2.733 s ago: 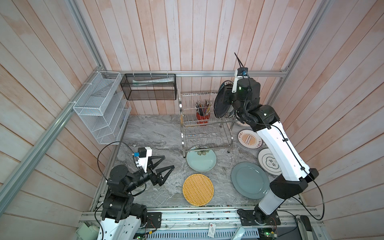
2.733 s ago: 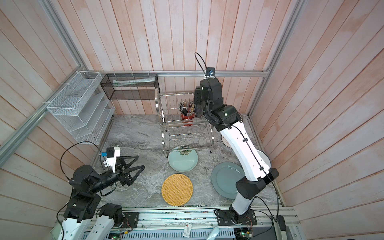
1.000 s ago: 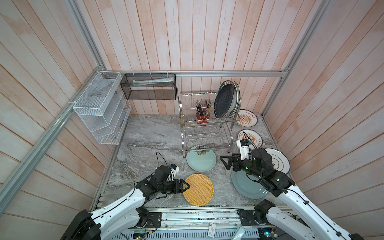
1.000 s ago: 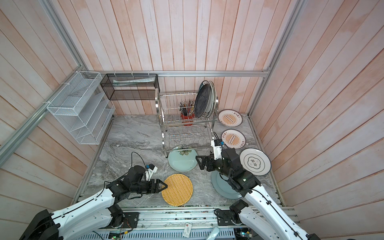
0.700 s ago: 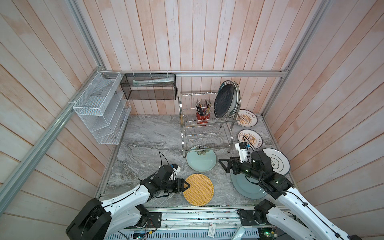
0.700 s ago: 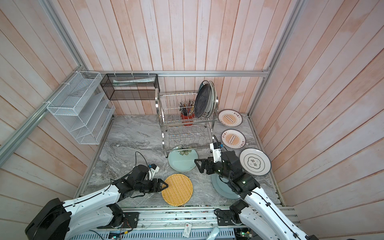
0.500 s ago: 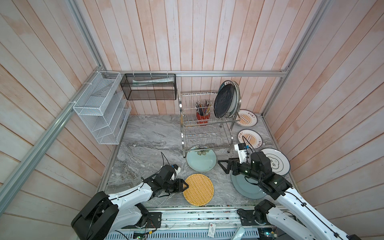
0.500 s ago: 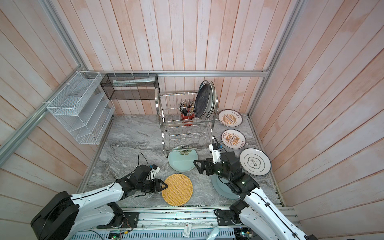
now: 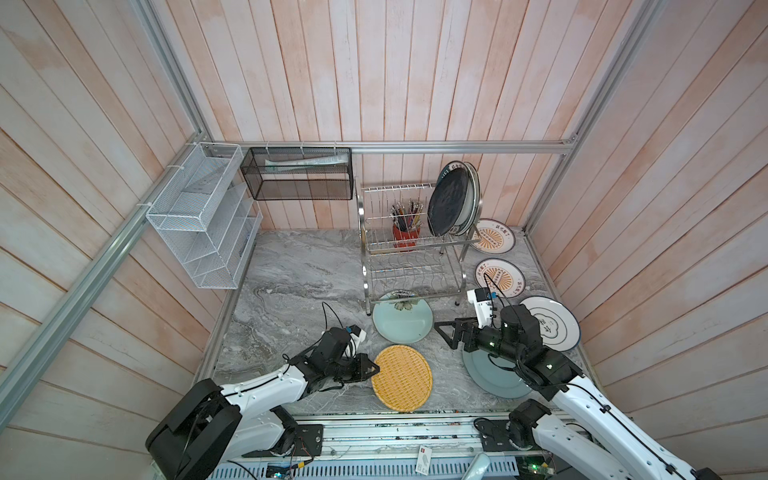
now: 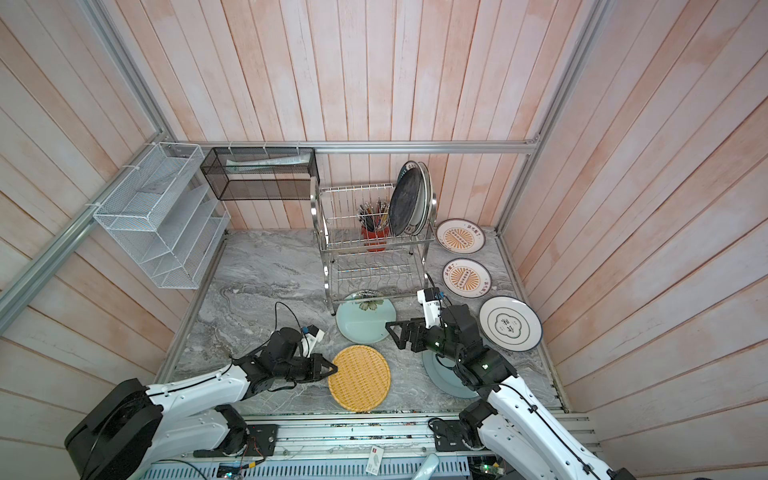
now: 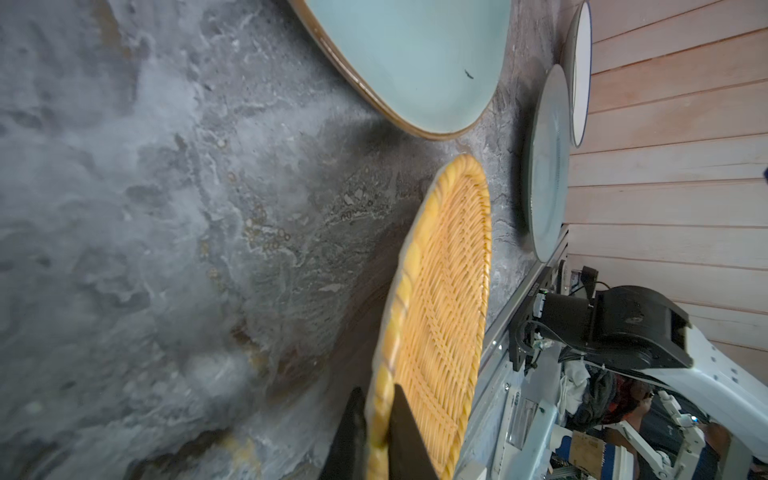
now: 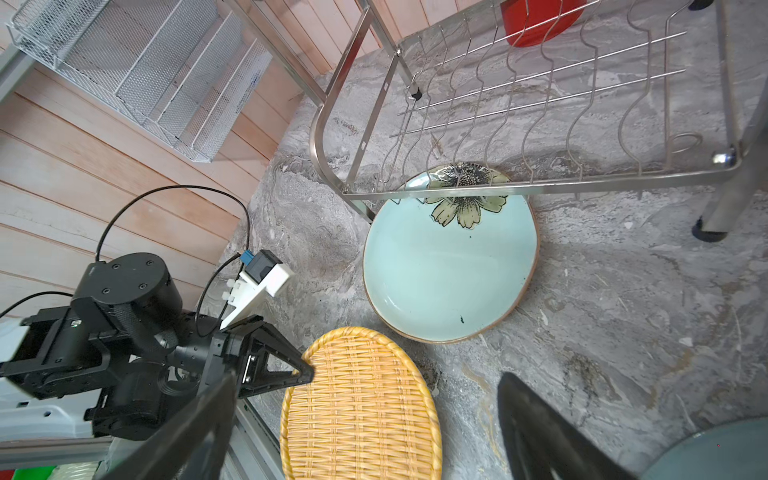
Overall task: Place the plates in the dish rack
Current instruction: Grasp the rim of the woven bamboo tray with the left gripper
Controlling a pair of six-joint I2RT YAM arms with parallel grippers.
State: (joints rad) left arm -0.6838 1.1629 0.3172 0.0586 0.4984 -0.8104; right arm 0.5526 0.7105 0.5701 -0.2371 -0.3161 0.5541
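My right gripper is going to close on the yellow woven plate's free rim (image 9: 424,397) (image 12: 436,464), opposite my left gripper, so that it can take the plate over.
The yellow woven plate (image 9: 402,377) lies flat near the table's front edge. My left gripper (image 9: 374,369) is shut on its left rim, and the left wrist view shows one finger above and one below the rim (image 11: 376,436). My right gripper (image 9: 446,332) hovers open and empty between the mint flowered plate (image 9: 402,318) and the grey-blue plate (image 9: 494,376). The steel dish rack (image 9: 409,249) holds a black plate (image 9: 449,205) upright in its top tier, with a white one behind it. Two orange-sunburst plates (image 9: 493,236) and a dark-emblem plate (image 9: 550,322) lie on the right.
A white mesh organiser (image 9: 203,220) and a black mesh basket (image 9: 297,174) hang on the back-left walls. A red utensil cup (image 9: 405,237) stands in the rack. The mint plate's far edge sits under the rack's lower tier (image 12: 540,124). Wood walls close three sides.
My left gripper has closed on the woven plate's rim. My right arm came down from the rack earlier and has drifted slightly left, staying open.
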